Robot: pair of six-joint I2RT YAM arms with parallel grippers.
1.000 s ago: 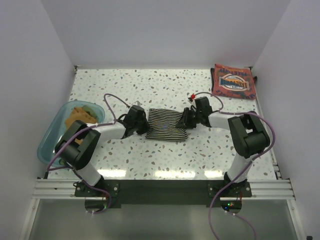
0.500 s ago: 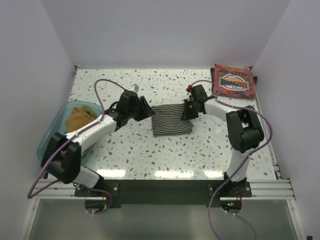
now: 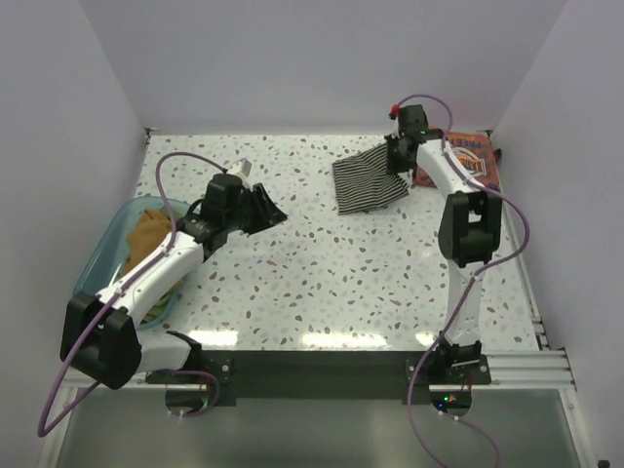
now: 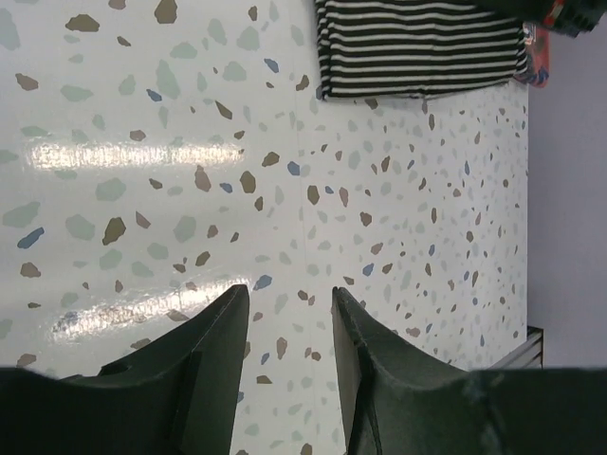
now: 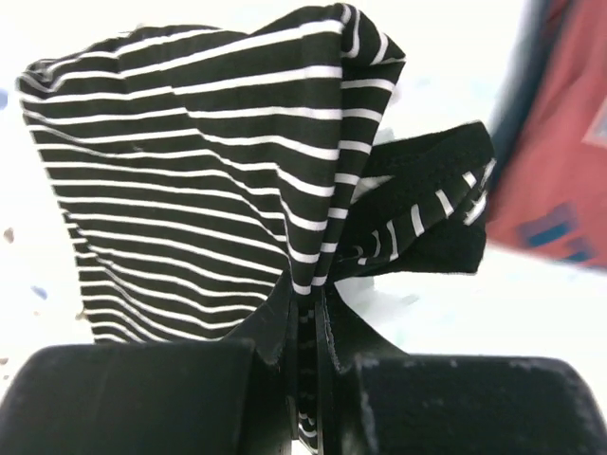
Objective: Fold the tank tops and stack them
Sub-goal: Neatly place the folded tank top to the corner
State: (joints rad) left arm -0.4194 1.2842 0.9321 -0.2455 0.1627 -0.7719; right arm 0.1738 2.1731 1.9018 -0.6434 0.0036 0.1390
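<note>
The striped tank top will be released from my right gripper on the inner half of the rust-red tank top (image 3: 441, 159).
A folded black-and-white striped tank top (image 3: 368, 183) hangs lifted at the back right, pinched at its right edge by my right gripper (image 3: 398, 154), whose jaws are shut on the cloth (image 5: 190, 180). Just to its right the rust-red tank top (image 3: 466, 161) with a blue-white graphic lies flat in the back right corner (image 5: 560, 161). My left gripper (image 3: 271, 210) stands open over bare table at left centre, empty, far from the striped top (image 4: 417, 43). A mustard-orange tank top (image 3: 148, 232) lies in the bin.
A translucent teal plastic bin (image 3: 97, 278) sits at the table's left edge under my left arm. White walls close in the table on the left, back and right. The speckled tabletop (image 3: 322, 273) lies between the arms.
My left gripper let go of the striped top and drew back left. My right gripper carried the striped top from the table's middle up to the back right, beside the rust-red top.
</note>
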